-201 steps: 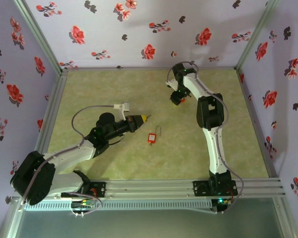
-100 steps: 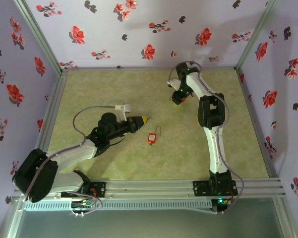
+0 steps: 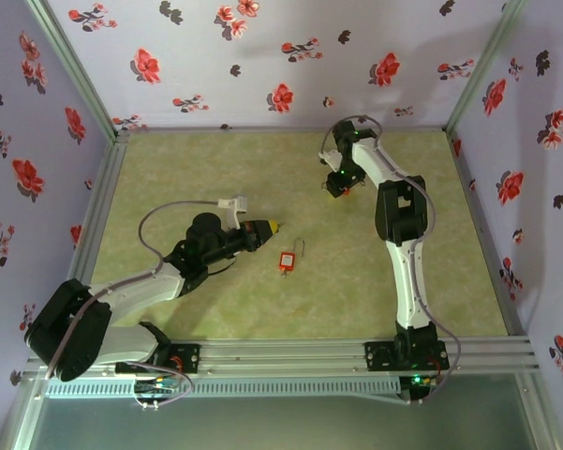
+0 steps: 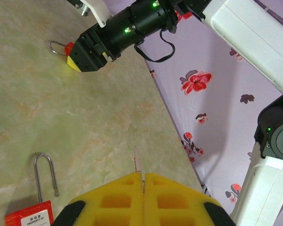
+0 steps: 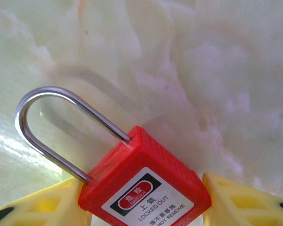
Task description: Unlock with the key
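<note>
My right gripper should open and take the red padlock squarely by its sides (image 5: 172, 155) before lifting it, because the padlock sits at a slant across that gripper's fingers.
My left gripper (image 3: 269, 226) is shut on a small silver key (image 4: 138, 162), whose blade sticks out past the yellow fingertips (image 4: 125, 186). My right gripper (image 3: 335, 185) is at the far middle of the table, shut on a red padlock (image 5: 146, 186) with a steel shackle (image 5: 52, 122) and a "LOCKED OUT" label. In the left wrist view that right gripper (image 4: 84, 54) is ahead of the key, with the padlock's shackle (image 4: 56, 47) poking out to the left. A second red padlock (image 3: 287, 261) lies flat on the table just right of my left gripper.
The green marbled table (image 3: 215, 169) is closed in by flowered purple walls (image 3: 262, 56) with aluminium rails along the sides. The second padlock's shackle (image 4: 44, 174) lies just right of the key tip.
The right gripper has shifted slightly with its padlock. The left gripper with the key has moved down a little.
</note>
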Tool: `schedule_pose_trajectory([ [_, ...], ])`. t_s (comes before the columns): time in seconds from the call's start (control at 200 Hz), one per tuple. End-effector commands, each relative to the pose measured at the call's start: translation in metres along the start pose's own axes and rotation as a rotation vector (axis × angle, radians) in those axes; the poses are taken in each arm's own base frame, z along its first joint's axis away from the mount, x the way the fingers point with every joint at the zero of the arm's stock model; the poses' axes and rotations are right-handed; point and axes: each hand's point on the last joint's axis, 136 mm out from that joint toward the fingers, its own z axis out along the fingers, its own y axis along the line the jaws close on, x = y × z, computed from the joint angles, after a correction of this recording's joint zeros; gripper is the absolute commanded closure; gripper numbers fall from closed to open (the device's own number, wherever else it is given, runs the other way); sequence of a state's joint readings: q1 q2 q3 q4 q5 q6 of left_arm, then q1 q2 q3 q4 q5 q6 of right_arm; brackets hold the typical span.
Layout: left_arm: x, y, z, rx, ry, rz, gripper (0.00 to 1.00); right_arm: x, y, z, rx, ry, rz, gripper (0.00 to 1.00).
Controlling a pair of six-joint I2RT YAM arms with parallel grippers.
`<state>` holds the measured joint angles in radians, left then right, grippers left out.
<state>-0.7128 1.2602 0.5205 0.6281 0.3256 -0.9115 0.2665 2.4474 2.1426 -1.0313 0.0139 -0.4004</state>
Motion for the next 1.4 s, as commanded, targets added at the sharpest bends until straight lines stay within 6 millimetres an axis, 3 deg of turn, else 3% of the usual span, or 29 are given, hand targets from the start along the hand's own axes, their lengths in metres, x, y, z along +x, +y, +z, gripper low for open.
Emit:
schedule_pose_trajectory([
  [0.0,-0.007,-0.005,-0.001,0.024,-0.035,0.001,1.00,0.029,0.008,0.000,0.034,0.104,0.167,0.61],
  [0.1,-0.008,-0.005,-0.003,0.029,-0.040,-0.001,1.00,0.044,0.017,-0.003,0.057,0.147,0.333,0.69],
  [0.21,-0.006,-0.004,-0.004,0.029,-0.042,-0.003,1.00,0.063,0.034,-0.007,0.049,0.171,0.552,0.69],
  [0.43,-0.004,-0.003,-0.008,0.032,-0.049,-0.006,1.00,0.065,0.074,-0.030,-0.044,0.027,0.758,0.45],
  [0.615,-0.002,-0.003,-0.014,0.037,-0.059,-0.009,1.00,0.070,0.075,-0.046,-0.028,0.024,0.706,0.39],
  [0.91,-0.002,-0.002,-0.026,0.027,-0.086,-0.007,1.00,0.079,0.091,-0.040,-0.040,0.108,0.566,0.25],
  [1.05,-0.002,-0.002,-0.032,0.017,-0.092,-0.002,1.00,0.078,0.095,-0.041,-0.023,0.107,0.443,0.25],
  [1.18,-0.001,-0.001,-0.035,0.007,-0.089,0.003,1.00,0.085,0.094,-0.029,0.008,0.173,0.347,0.26],
  [1.395,-0.002,-0.001,-0.036,0.006,-0.096,0.003,1.00,0.088,0.078,-0.017,0.101,0.222,0.286,0.29],
])
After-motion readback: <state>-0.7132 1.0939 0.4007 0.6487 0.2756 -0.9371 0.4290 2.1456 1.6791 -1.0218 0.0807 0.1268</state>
